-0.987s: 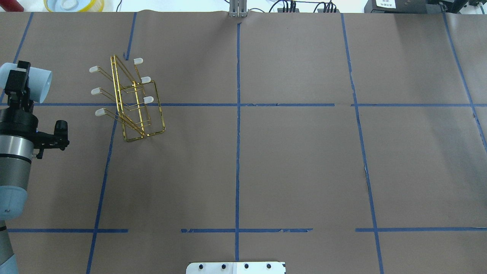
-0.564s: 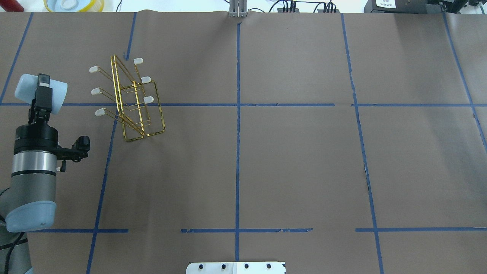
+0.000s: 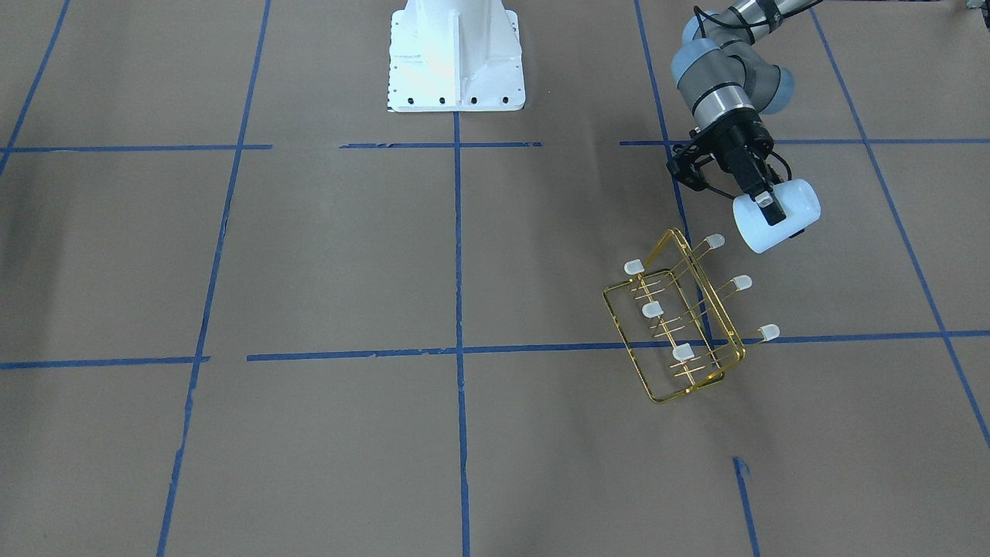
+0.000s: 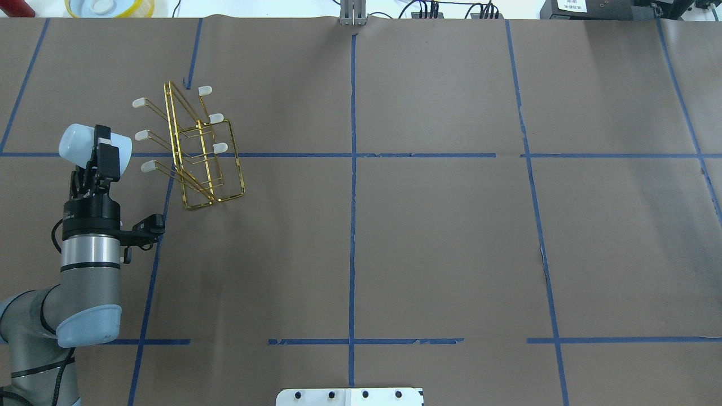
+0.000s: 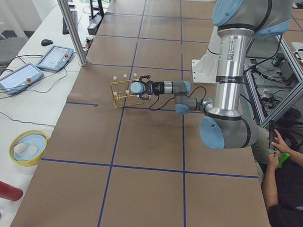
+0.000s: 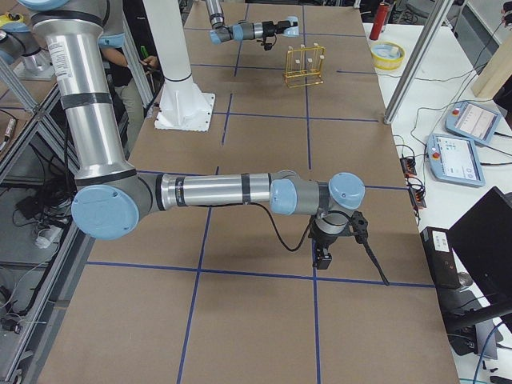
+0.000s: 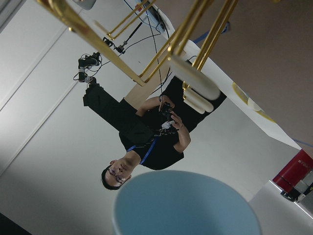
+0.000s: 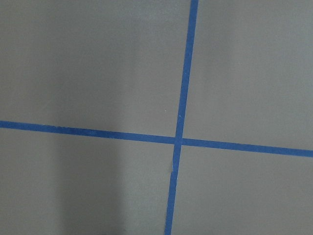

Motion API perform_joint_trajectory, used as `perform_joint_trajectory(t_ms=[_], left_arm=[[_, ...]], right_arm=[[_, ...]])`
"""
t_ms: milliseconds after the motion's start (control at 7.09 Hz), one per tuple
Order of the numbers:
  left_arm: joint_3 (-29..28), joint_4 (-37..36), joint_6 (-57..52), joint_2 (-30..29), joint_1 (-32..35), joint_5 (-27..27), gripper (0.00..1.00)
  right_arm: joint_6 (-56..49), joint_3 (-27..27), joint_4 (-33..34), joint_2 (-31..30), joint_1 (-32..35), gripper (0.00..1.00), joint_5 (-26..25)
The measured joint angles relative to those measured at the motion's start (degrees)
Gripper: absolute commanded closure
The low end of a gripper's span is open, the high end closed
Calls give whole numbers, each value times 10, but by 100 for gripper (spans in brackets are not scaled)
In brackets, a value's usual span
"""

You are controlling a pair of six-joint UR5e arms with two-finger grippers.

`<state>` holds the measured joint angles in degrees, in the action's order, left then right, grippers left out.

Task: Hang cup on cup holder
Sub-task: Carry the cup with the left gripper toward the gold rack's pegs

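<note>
Next, the left gripper releases the pale blue cup on the cup holder's white-capped peg [image 3: 701,259] [image 7: 194,81] nearest the cup.
The pale blue cup [image 4: 74,143] lies sideways in the air, held by my left gripper [image 4: 105,151], which is shut on it. Its open mouth faces the gold wire cup holder [image 4: 240,175], a short way left of the white-capped prongs [image 4: 148,166]. In the front-facing view the cup [image 3: 798,204] hangs just up and right of the cup holder [image 3: 712,298]. The left wrist view shows the cup's rim [image 7: 186,205] below the capped prongs [image 7: 195,81]. My right gripper [image 6: 324,256] shows only in the exterior right view, high above the table; I cannot tell whether it is open or shut.
The white robot base [image 3: 456,54] stands at the table's near edge. A yellow-rimmed bowl [image 4: 110,7] and a red can [image 4: 17,7] sit beyond the far left corner. An operator [image 7: 142,147] stands past the table's end. Blue tape lines cross the brown surface.
My left arm has carried the cup to the right, from the table's left edge to just beside the cup holder's prongs. The cup holder has not moved.
</note>
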<state>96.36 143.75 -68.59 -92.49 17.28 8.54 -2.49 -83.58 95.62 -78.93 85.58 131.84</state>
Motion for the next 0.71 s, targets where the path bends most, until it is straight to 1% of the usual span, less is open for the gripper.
perform_joint_trajectory(t_ms=[705], left_arm=[[-54, -1, -5, -40, -22, -27, 100]], right_arm=[[0, 0, 0, 0, 0, 0, 0]])
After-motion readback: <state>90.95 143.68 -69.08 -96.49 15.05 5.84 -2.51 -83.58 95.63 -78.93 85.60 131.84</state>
